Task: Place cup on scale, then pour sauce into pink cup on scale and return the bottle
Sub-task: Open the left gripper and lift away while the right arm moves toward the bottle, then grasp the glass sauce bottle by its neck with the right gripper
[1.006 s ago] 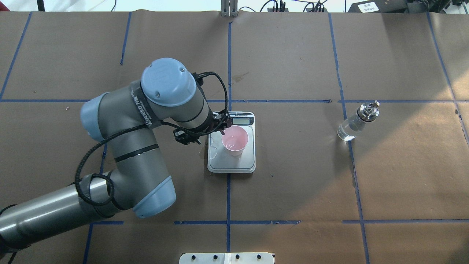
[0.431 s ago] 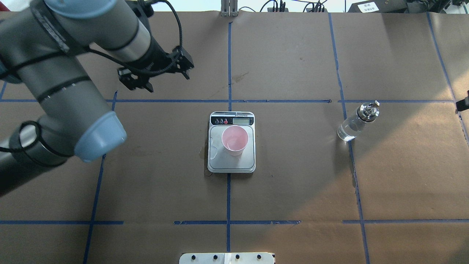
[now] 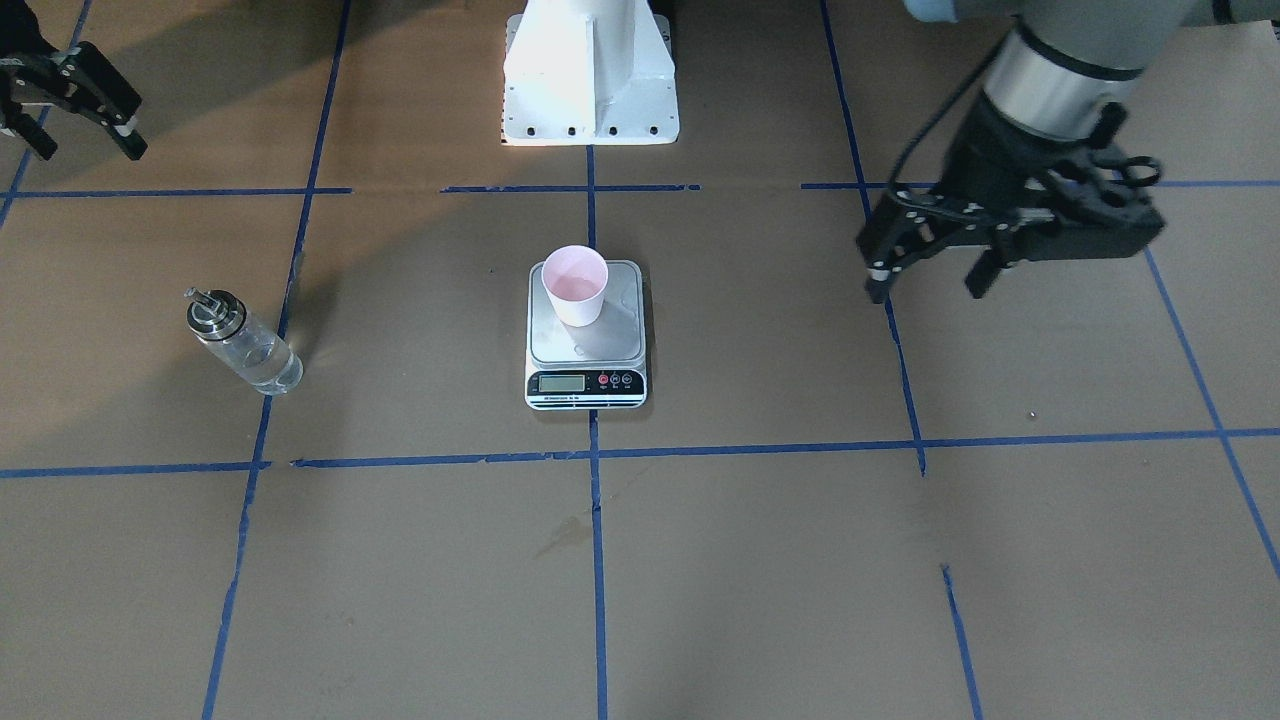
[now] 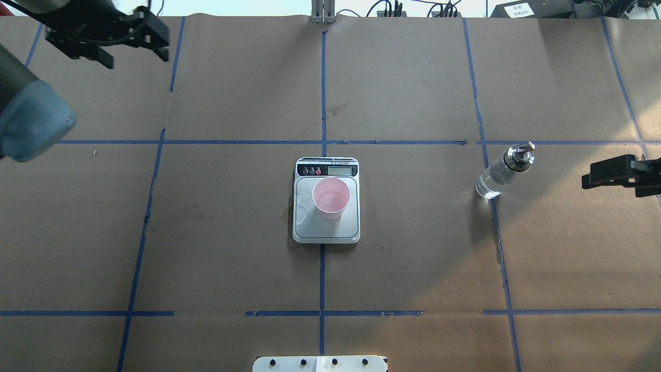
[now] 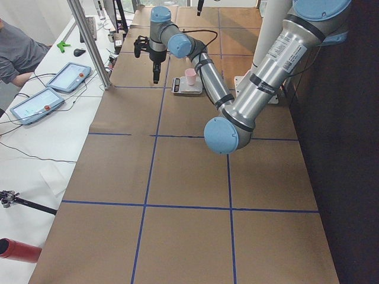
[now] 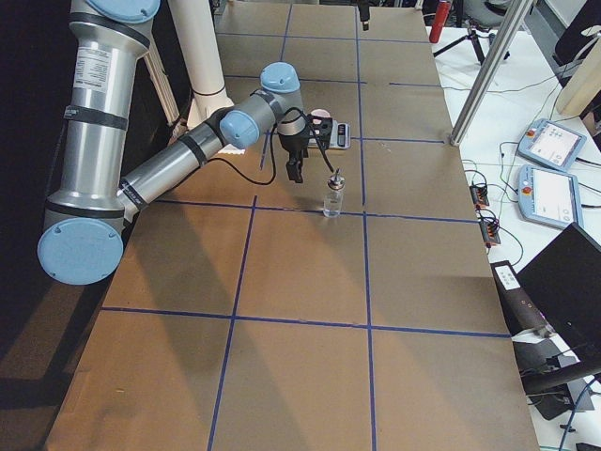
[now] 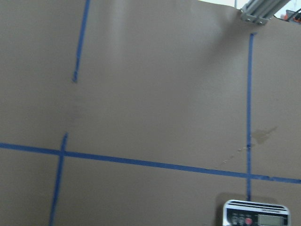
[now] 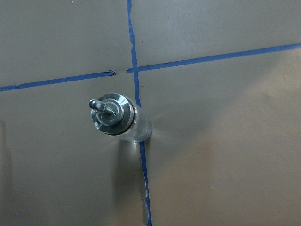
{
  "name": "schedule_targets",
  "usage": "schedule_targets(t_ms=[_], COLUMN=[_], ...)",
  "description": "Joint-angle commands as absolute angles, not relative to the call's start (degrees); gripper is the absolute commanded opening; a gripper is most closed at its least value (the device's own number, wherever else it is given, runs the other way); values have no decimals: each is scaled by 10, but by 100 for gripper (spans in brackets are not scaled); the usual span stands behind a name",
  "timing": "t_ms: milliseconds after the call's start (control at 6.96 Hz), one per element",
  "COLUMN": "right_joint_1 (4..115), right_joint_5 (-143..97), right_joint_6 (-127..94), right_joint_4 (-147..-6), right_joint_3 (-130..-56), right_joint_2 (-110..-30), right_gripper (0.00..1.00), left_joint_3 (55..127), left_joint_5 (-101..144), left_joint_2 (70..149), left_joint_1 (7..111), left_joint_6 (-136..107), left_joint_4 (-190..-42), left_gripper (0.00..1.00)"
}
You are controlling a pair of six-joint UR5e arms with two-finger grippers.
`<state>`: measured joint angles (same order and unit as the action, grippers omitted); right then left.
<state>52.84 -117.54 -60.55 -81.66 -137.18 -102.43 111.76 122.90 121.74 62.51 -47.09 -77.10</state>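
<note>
Next, my right gripper closes around the middle of the glass body (image 3: 251,350) (image 8: 137,129) of the bottle, under the metal spout, so that the spout stays free to pour.
The pink cup (image 4: 331,197) stands upright on the scale (image 4: 310,230) at the table's centre; it also shows in the front view (image 3: 574,283) on the scale's steel platform (image 3: 585,345). The clear glass bottle (image 4: 498,175) with a metal spout stands upright on the table to the right, holding clear sauce. My left gripper (image 4: 135,57) is open and empty, high at the far left, away from the cup. My right gripper (image 4: 614,183) is open and empty, just right of the bottle and apart from it. The right wrist view looks down on the bottle (image 8: 120,120).
Brown paper with blue tape lines (image 4: 323,93) covers the table. The robot's white base plate (image 3: 590,80) lies at the near edge. An aluminium post (image 4: 323,13) stands at the far edge. Tablets (image 5: 68,77) lie on a side table beyond.
My left gripper let go of the cup on the scale and rose away to the far left. My right gripper came in from the right edge toward the bottle.
</note>
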Motion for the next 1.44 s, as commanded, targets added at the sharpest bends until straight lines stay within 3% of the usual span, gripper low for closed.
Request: schedule_targets(t_ms=[0,431,718,1293], right_joint_1=[360,185,182,171], right_joint_5=[-968,-673,-599,-524], right_joint_6=[-743,-838,-837,-811], right_joint_4=[-716,-711,-710,-710], right_joint_3=[-1373,-1308,-1246,-1170], right_joint_2=[-1070,-1059,-1005,-935], right_gripper=[100,100,100,100], left_joint_3=[1116,1064,1058,1055], left_joint_5=[1230,1222,1202,1191], left_joint_2=[1121,1045,1001,1001], left_joint_1=[713,782,795,795], left_joint_6=[-205,78,99,99], left_joint_4=[-766,-807,-874,-875], left_gripper=[100,100,100,100])
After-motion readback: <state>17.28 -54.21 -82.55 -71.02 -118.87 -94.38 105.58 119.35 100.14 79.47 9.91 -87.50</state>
